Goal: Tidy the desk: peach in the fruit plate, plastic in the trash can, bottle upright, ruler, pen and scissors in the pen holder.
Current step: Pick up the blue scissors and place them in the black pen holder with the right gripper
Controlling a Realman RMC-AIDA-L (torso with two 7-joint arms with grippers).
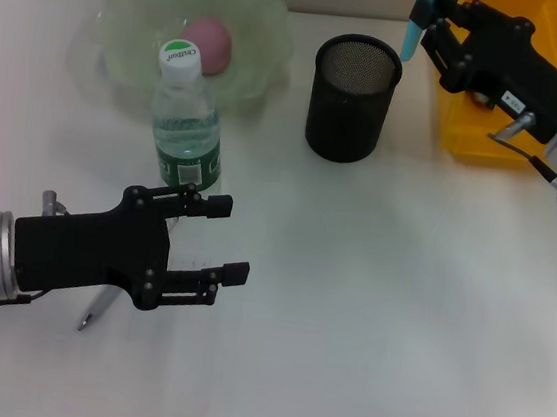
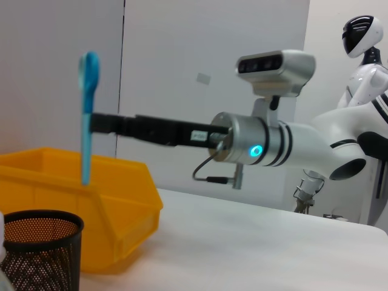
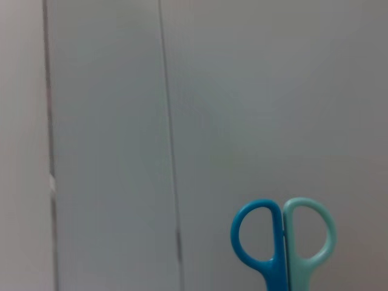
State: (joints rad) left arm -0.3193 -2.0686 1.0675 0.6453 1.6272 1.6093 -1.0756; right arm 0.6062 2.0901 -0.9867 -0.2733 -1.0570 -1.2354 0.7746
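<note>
The robot's right gripper should release the blue scissors inside the black pen holder (image 1: 338,64), against the rim that faces the fruit plate.
My right gripper (image 1: 427,22) is shut on blue scissors (image 1: 411,34), held upright just right of and above the black mesh pen holder (image 1: 351,98). The scissors (image 2: 87,115) hang over the yellow trash can (image 2: 73,200) in the left wrist view; their handles (image 3: 282,241) show in the right wrist view. A pink peach (image 1: 209,42) lies in the green fruit plate (image 1: 130,10). The bottle (image 1: 186,122) stands upright in front of the plate. My left gripper (image 1: 237,239) is open, just in front of the bottle's base. A pen (image 1: 96,311) lies under the left arm. Ruler and plastic are out of view.
The yellow trash can (image 1: 502,103) sits at the back right, behind the right arm. The pen holder (image 2: 39,248) stands close beside it. White table surface stretches across the front and right.
</note>
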